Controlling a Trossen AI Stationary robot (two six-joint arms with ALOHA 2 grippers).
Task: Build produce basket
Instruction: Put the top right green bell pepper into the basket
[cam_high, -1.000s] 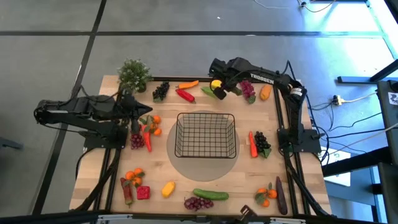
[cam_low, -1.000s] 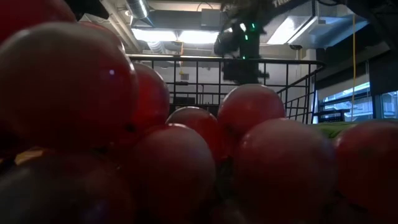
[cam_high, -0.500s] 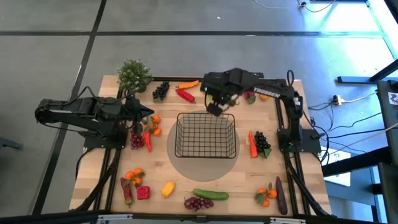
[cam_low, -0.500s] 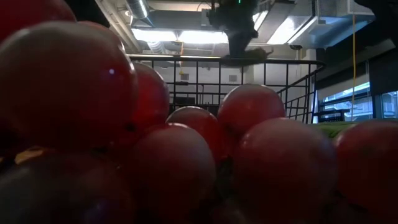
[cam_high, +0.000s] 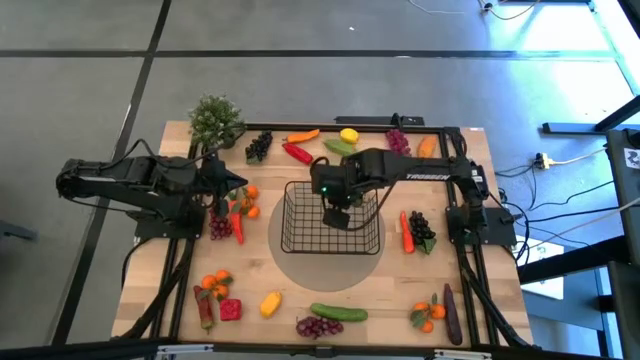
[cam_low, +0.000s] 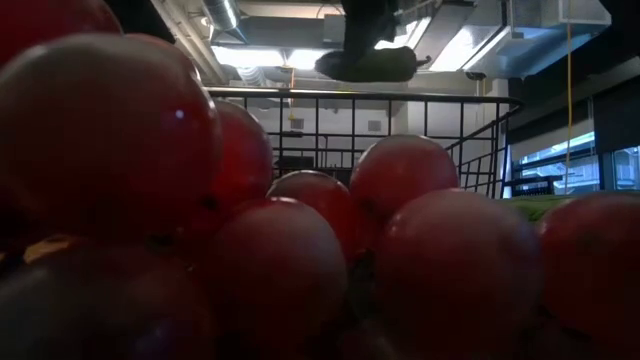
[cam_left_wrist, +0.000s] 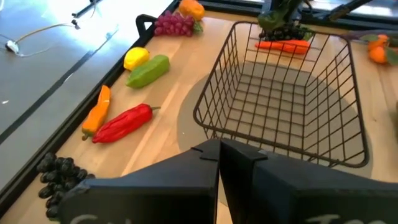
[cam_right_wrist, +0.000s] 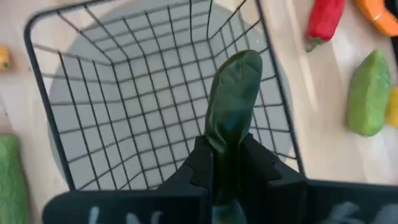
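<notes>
Next, my right gripper releases the dark green vegetable on the mid-bottom of the black wire basket (cam_high: 331, 231) (cam_right_wrist: 194, 111).
The black wire basket (cam_high: 330, 217) stands on a grey round mat at mid-table. My right gripper (cam_high: 338, 214) hangs over the basket's far half, shut on a dark green vegetable (cam_right_wrist: 233, 109). In the low view this piece (cam_low: 368, 65) hangs above the basket's rim (cam_low: 300, 95). My left gripper (cam_high: 238, 183) is shut and empty at the table's left, pointing toward the basket (cam_left_wrist: 280, 93). More produce lies on the table around the basket: a lemon (cam_high: 348, 135), a light green piece (cam_high: 340, 146), a red pepper (cam_high: 297, 153), a carrot (cam_high: 406, 232), and grapes (cam_high: 259, 146). My right gripper pinches the dark green vegetable between its two fingers (cam_right_wrist: 200, 163) around its middle (cam_right_wrist: 227, 149). The fingers come from above, slanting down. The vegetable's free end (cam_right_wrist: 244, 62) sticks out past the fingertips. It is lifted clear, above the basket's open top.
A leafy potted plant (cam_high: 215, 120) stands at the far left corner. A bunch of red grapes (cam_low: 300, 250) fills the low view right in front of that camera. Produce also lies along the near edge, a cucumber (cam_high: 338, 312) and oranges (cam_high: 427, 316) among it.
My right gripper has swung from the table's far edge toward the near side, rising a little, and now hangs over the basket. It has carried the dark green vegetable along, lifted clear of the table.
</notes>
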